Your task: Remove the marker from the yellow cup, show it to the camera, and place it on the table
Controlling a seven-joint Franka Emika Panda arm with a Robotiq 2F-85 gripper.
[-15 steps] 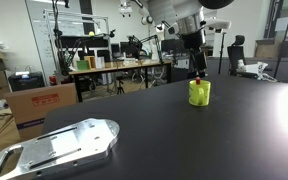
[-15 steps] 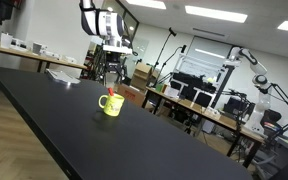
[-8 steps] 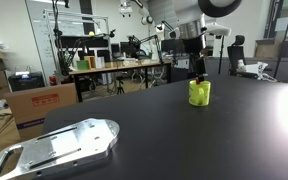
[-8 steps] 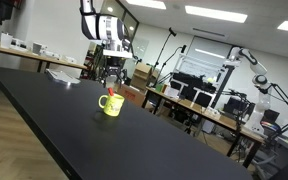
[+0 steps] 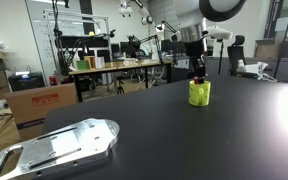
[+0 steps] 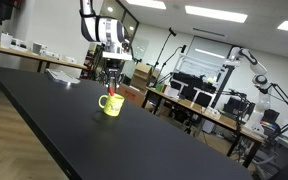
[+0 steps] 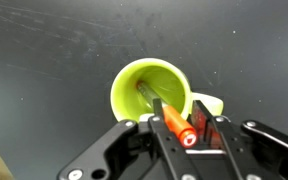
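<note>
My gripper needs to open wide, move back from the cup's handle and close around the marker's orange-red cap (image 7: 184, 132), as the marker leans on one finger beside that handle.
A yellow cup (image 5: 199, 93) (image 6: 111, 104) stands on the black table (image 5: 184, 140) in both exterior views. In the wrist view the yellow cup (image 7: 149, 90) holds a marker (image 7: 174, 125) with an orange-red cap, leaning out over the rim. My gripper (image 7: 176, 104) hangs straight above the cup (image 5: 196, 72) (image 6: 110, 82), its fingers on either side of the marker's cap end. The jaws are partly closed; the left finger lies against the marker and a narrow gap remains at the right finger (image 7: 198, 112).
A flat metal plate (image 5: 59, 145) lies near the table's front corner. Cardboard boxes (image 5: 36, 103) stand on the floor beyond the table edge. Work benches with equipment (image 5: 119, 62) fill the background, and another robot arm (image 6: 246, 60) stands far behind.
The gripper has come down slightly over the cup and its jaws have narrowed from wide open to close around the marker's cap.
</note>
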